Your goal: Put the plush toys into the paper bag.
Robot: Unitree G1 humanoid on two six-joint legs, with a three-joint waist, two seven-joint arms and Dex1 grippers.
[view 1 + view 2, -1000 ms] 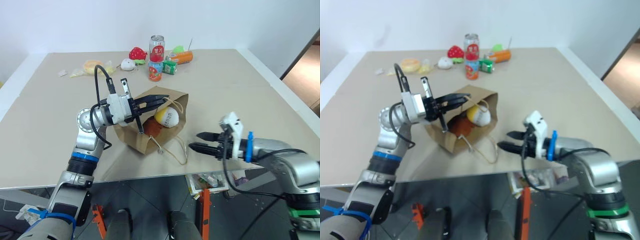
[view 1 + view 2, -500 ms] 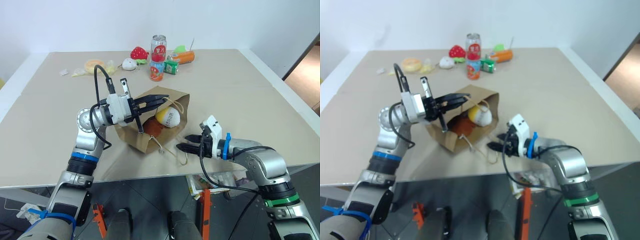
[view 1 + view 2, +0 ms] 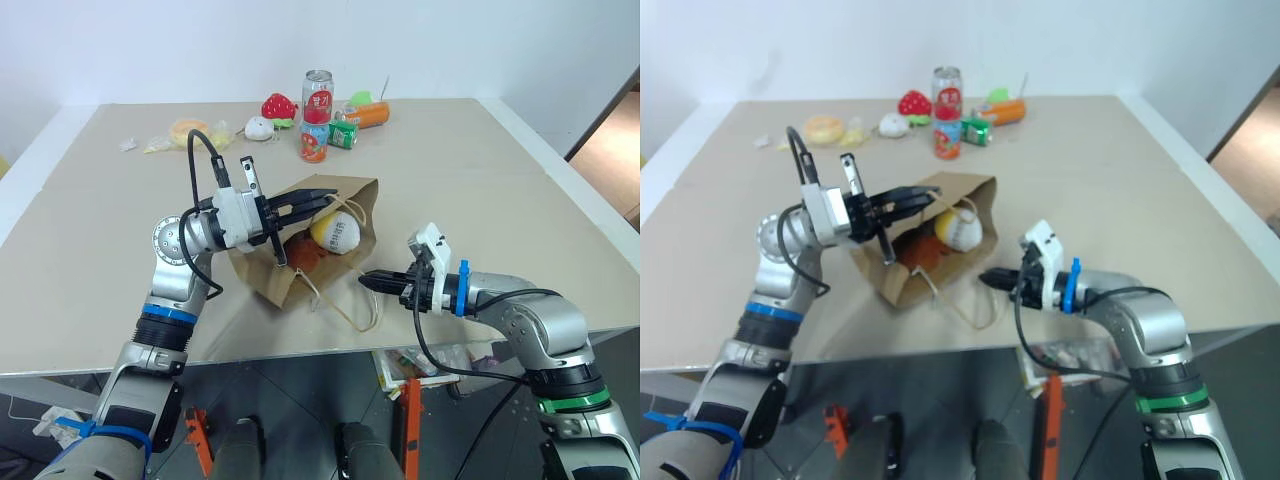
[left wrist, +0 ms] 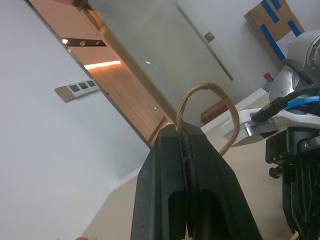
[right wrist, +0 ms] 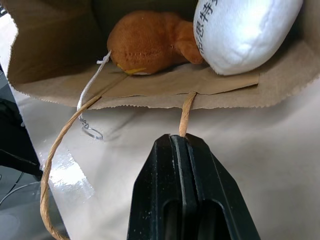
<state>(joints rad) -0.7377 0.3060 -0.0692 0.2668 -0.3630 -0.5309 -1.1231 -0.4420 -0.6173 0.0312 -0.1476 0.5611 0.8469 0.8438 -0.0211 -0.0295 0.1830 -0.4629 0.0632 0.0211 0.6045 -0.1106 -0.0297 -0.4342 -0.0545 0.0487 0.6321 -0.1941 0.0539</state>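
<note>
Next, I release the upright paper bag with my left gripper on the table [image 3: 336,278] beside my right gripper's tip.
The paper bag [image 3: 262,282] lies on its side on the table, its mouth facing me. Both plush toys sit inside: the yellow-and-white egg [image 3: 336,232] and the brown furry animal [image 3: 304,256], also seen as the egg [image 5: 245,30] and the brown toy [image 5: 150,42] in the right wrist view. My left gripper [image 3: 322,198] is shut on the upper handle loop [image 4: 205,87] and holds the bag's top lip raised. My right gripper [image 3: 366,280] is shut on the lower handle cord [image 5: 186,112] just in front of the bag's lower lip.
At the table's far side stand a red strawberry toy [image 3: 276,106], a small white round toy [image 3: 257,128], a tall can [image 3: 316,100], a green can [image 3: 340,133], an orange can [image 3: 366,114] and yellow snacks [image 3: 184,131]. The table's front edge [image 3: 300,350] runs close below the bag.
My right gripper moved left toward the bag's mouth and went from open to shut on the lower handle cord. The left gripper and the bag stayed put.
</note>
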